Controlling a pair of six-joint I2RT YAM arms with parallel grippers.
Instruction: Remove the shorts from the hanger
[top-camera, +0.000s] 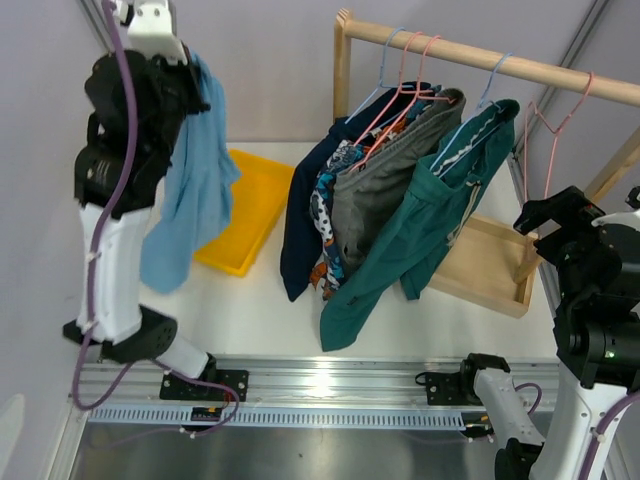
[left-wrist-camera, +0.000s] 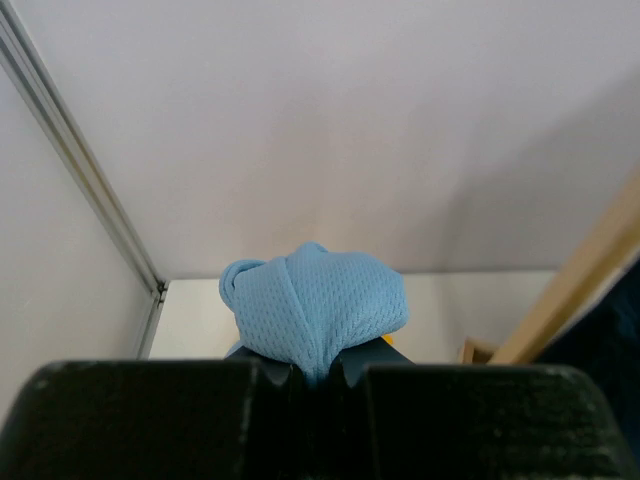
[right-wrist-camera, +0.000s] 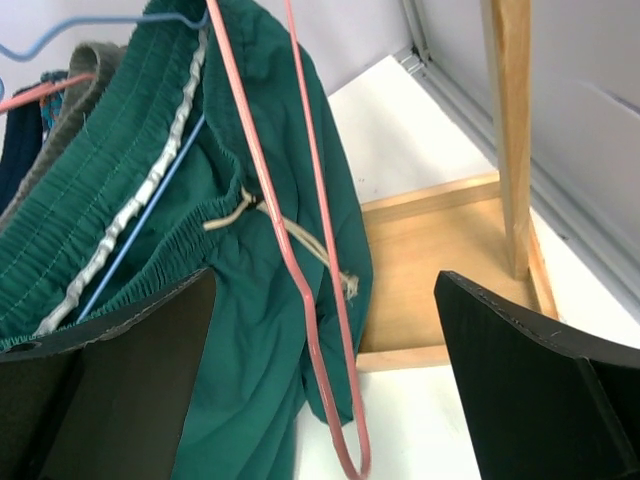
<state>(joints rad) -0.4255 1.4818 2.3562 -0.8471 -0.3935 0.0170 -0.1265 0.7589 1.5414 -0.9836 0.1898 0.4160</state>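
Observation:
Next, I close my right gripper on the sloping arm (top-camera: 470, 119) of the teal green shorts' blue hanger, just below its hook.
My left gripper (top-camera: 190, 75) is raised high at the left and shut on the light blue shorts (top-camera: 192, 190), which hang down from it; the bunched fabric shows in the left wrist view (left-wrist-camera: 315, 305). The navy shorts (top-camera: 303, 215), patterned shorts (top-camera: 328, 205), grey shorts (top-camera: 375, 195) and teal green shorts (top-camera: 420, 235) hang on hangers from the wooden rail (top-camera: 470, 55). An empty pink hanger (top-camera: 555, 125) hangs at the rail's right. My right gripper (top-camera: 545, 215) is open beside that pink hanger (right-wrist-camera: 320, 300) and the teal shorts (right-wrist-camera: 160, 220).
A yellow tray (top-camera: 245, 215) lies on the table under the light blue shorts. The rack's wooden base tray (top-camera: 490, 265) and upright post (right-wrist-camera: 512, 130) stand at the right. Metal frame rails run along the walls.

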